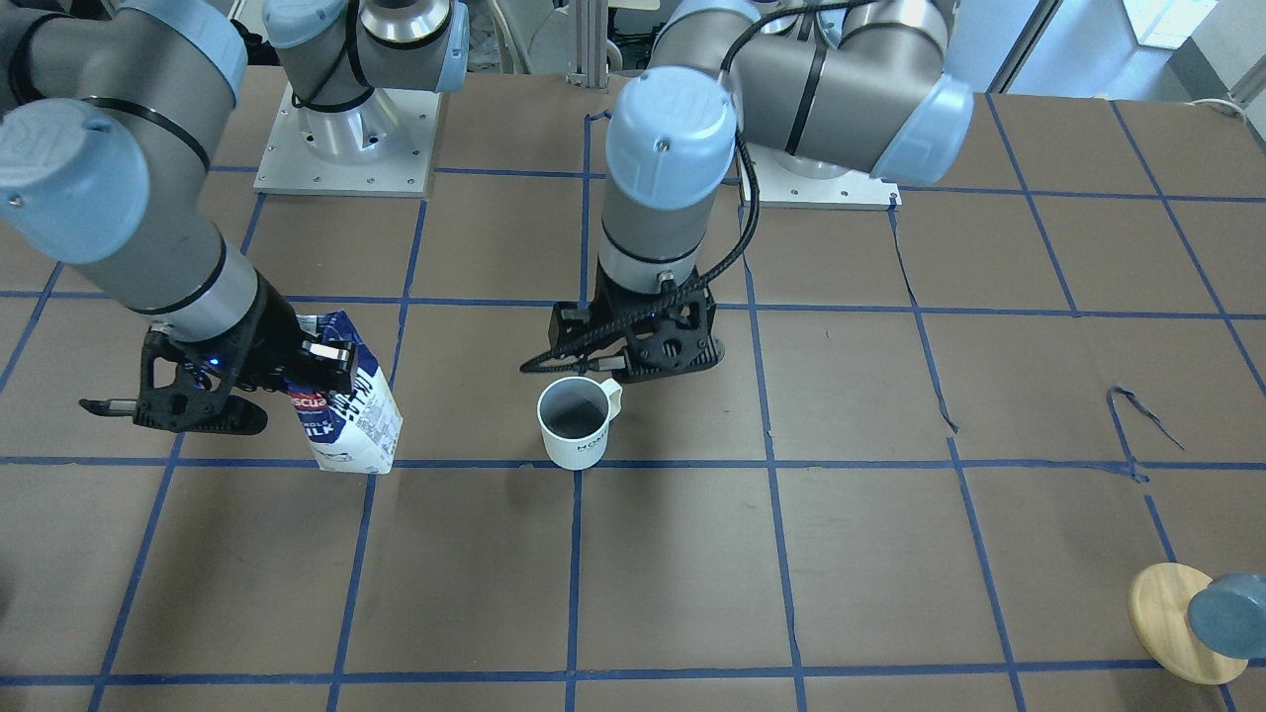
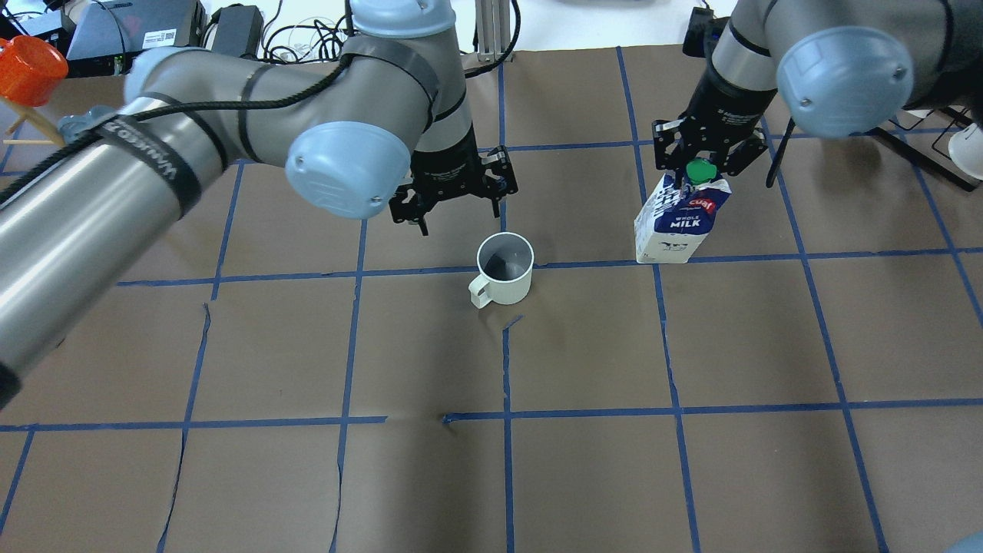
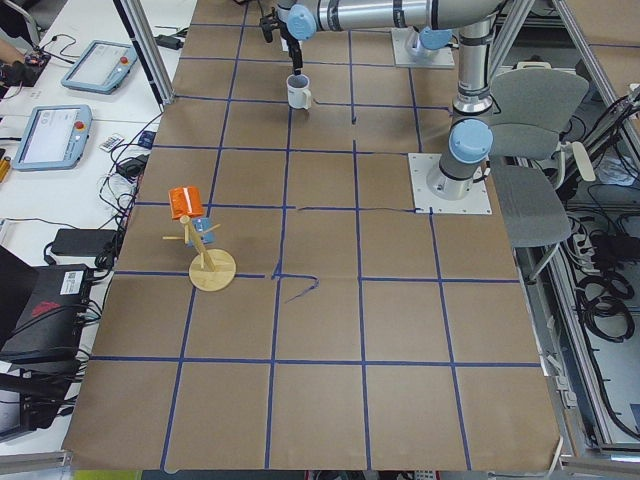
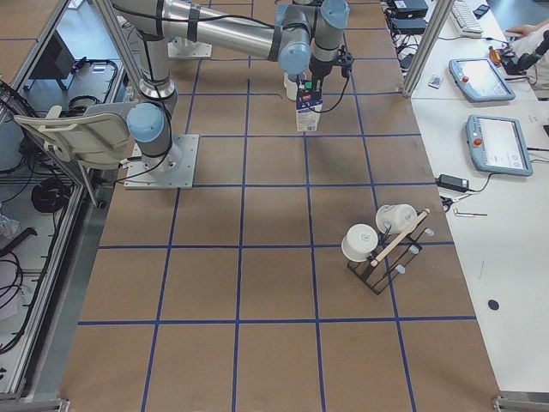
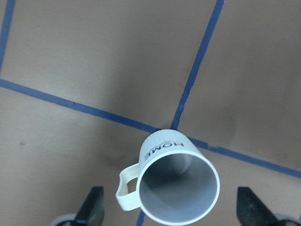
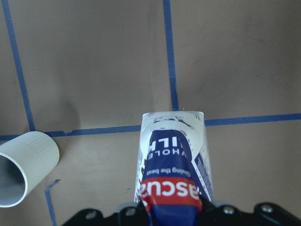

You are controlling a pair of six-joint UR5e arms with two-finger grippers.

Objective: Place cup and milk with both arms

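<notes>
My right gripper will set the milk carton free on the table (image 1: pixel 515 489) (image 6: pixel 87 116) right up against the white mug, on the side opposite the mug's handle.
The white mug (image 1: pixel 576 423) stands upright on the brown table where blue tape lines cross, with its handle towards the robot's left. It also shows in the overhead view (image 2: pixel 505 269) and the left wrist view (image 5: pixel 176 188). My left gripper (image 1: pixel 633 351) is open and hangs just above and behind the mug, with its fingers (image 5: pixel 96 207) wide on either side of the rim and not touching it. My right gripper (image 1: pixel 321 361) is shut on the gable top of the blue-and-white milk carton (image 1: pixel 351 420). The carton is upright with its base above the table (image 2: pixel 680 230), green cap (image 2: pixel 697 170) up.
A wooden stand (image 1: pixel 1182 623) with a blue-grey cylinder (image 1: pixel 1226 615) sits well in from the table corner, on the robot's left. An orange cup (image 2: pixel 27 69) hangs on it. A black rack (image 4: pixel 382 245) with white cups stands towards the robot's right. Both arm bases (image 1: pixel 346 148) are at the back.
</notes>
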